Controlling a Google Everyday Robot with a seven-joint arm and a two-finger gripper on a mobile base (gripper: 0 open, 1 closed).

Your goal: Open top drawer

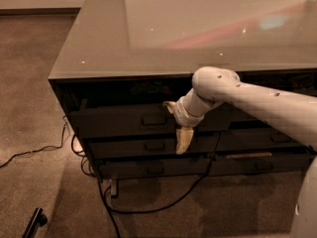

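My gripper needs to grab the top drawer's upper edge [155, 106] and pull from there, because its fingers are beside the top drawer's handle, clear of it.
The top drawer [114, 123] is the wide dark front just under the grey counter top, with a small loop handle [153, 120] at mid-front. A dark gap shows above its front. My gripper [177, 124] hangs at the drawer front just right of the handle, on the end of the white arm [257, 100] that reaches in from the right. It is open. One cream finger [184, 140] points down over the second drawer, and the other finger [170, 104] sticks out left near the top drawer's upper edge. Nothing is held between them.
Two shallower dark drawers [148, 145] lie below, and a narrower drawer column [267, 138] stands to the right behind the arm. Black cables [148, 207] trail over the carpet in front and to the left. A dark bar [34, 222] lies at the bottom left. The glossy counter top [188, 29] overhangs.
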